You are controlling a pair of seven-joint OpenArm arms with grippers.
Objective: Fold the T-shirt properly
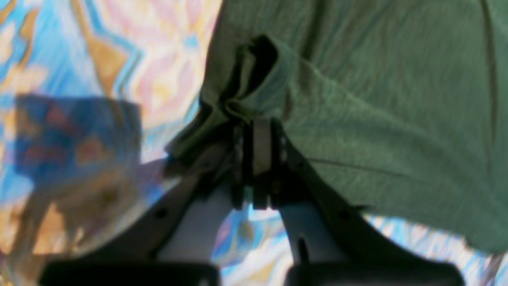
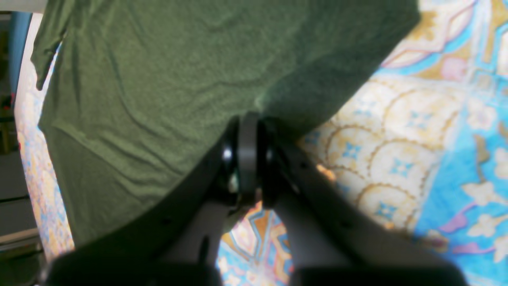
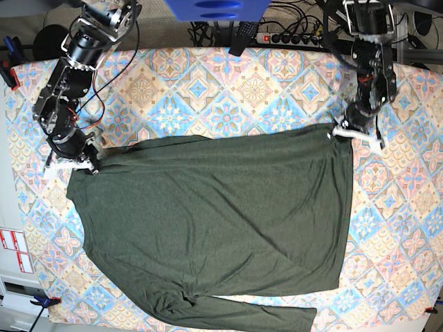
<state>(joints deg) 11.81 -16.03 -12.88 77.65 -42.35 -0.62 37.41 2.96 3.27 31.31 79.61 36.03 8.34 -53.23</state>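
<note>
I should open my left gripper and take hold of the T-shirt's corner [image 3: 349, 143] again before folding, because the T-shirt bunches in that gripper with a flap poking out beside the fingers.
The dark olive-green T-shirt [image 3: 214, 221] lies spread over the patterned table, one sleeve folded along the front edge. My left gripper [image 3: 338, 133] is shut on the shirt's far right corner; in the left wrist view the left gripper [image 1: 258, 127] pinches bunched fabric of the shirt [image 1: 377, 99]. My right gripper [image 3: 88, 166] is shut on the shirt's far left corner; in the right wrist view the right gripper [image 2: 248, 123] clamps the edge of the shirt [image 2: 158, 99], lifted slightly off the cloth.
A colourful patterned tablecloth [image 3: 221, 90] covers the table. Cables and a power strip [image 3: 291, 34] lie behind the far edge. A blue object [image 3: 214, 8] sits at the back centre. Clamps [image 3: 8, 72] hold the cloth at the left edge.
</note>
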